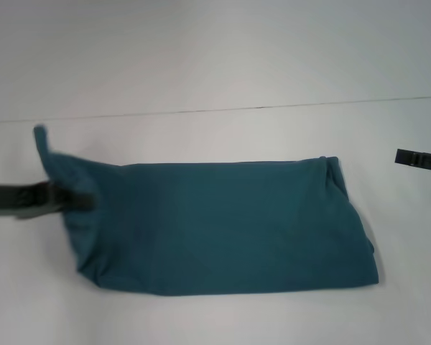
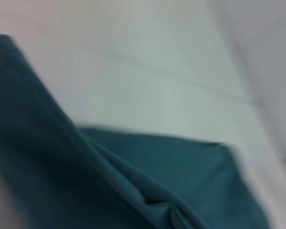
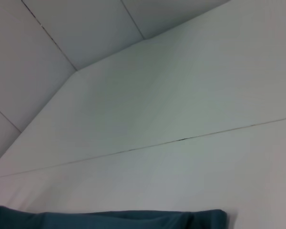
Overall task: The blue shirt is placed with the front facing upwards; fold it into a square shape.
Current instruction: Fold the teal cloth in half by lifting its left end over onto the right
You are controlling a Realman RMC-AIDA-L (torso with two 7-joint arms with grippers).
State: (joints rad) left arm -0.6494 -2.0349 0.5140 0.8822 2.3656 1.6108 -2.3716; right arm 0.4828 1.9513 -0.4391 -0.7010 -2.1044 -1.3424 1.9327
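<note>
Next, the left gripper lets go of the raised end of the blue shirt on the flat end (image 1: 349, 219) (image 2: 240, 198) nearest the robot's right gripper.
The blue shirt (image 1: 230, 226) lies folded into a long band across the white table, with no lettering showing. Its left end is raised and bunched, and one corner (image 1: 40, 135) sticks up. My left gripper (image 1: 77, 198) is at that end, shut on the cloth. The left wrist view shows the lifted fold of the shirt (image 2: 47, 157) close up, with the flat part behind it. My right gripper (image 1: 419, 159) hangs to the right of the shirt's right end, apart from it. In the right wrist view only the shirt's far edge (image 3: 133, 219) shows.
The white table (image 1: 201, 136) spreads on all sides of the shirt. A thin dark seam (image 1: 258, 108) runs across it behind the shirt. Pale wall panels (image 3: 62, 38) stand beyond the table's far edge.
</note>
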